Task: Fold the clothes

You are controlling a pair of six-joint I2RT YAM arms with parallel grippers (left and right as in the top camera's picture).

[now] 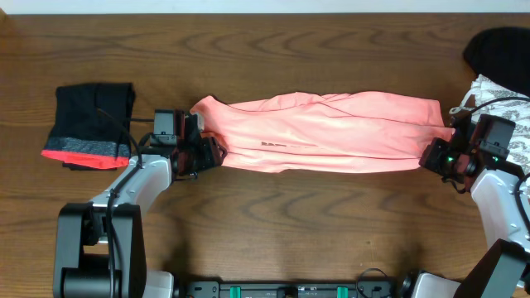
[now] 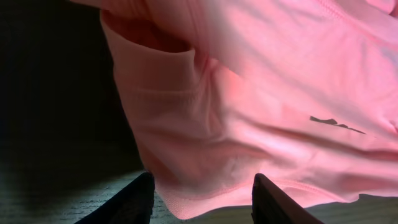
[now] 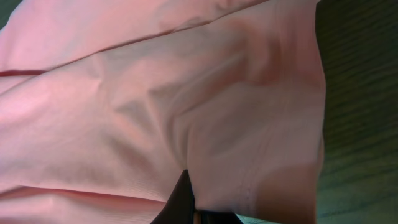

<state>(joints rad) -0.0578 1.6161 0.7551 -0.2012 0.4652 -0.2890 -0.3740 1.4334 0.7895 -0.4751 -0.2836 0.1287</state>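
My left gripper needs to close on the garment's loose corner (image 2: 181, 206), as the pink garment's near edge bows and creases, and pull that edge taut against my right gripper.
The salmon-pink garment (image 1: 323, 132) lies stretched in a long band across the middle of the table. My left gripper (image 1: 205, 154) is at its left end. In the left wrist view the gripper's fingers (image 2: 202, 202) stand apart with the pink hem (image 2: 205, 186) hanging between them, so it is open. My right gripper (image 1: 436, 156) is at the garment's right end. In the right wrist view the gripper (image 3: 199, 211) is shut on a pinch of pink cloth (image 3: 249, 124).
A folded black garment with a red-grey band (image 1: 91, 124) lies at the left. A white garment with grey print (image 1: 501, 103) and a plain black one (image 1: 497, 50) lie at the far right edge. The wooden table (image 1: 290, 215) shows in front.
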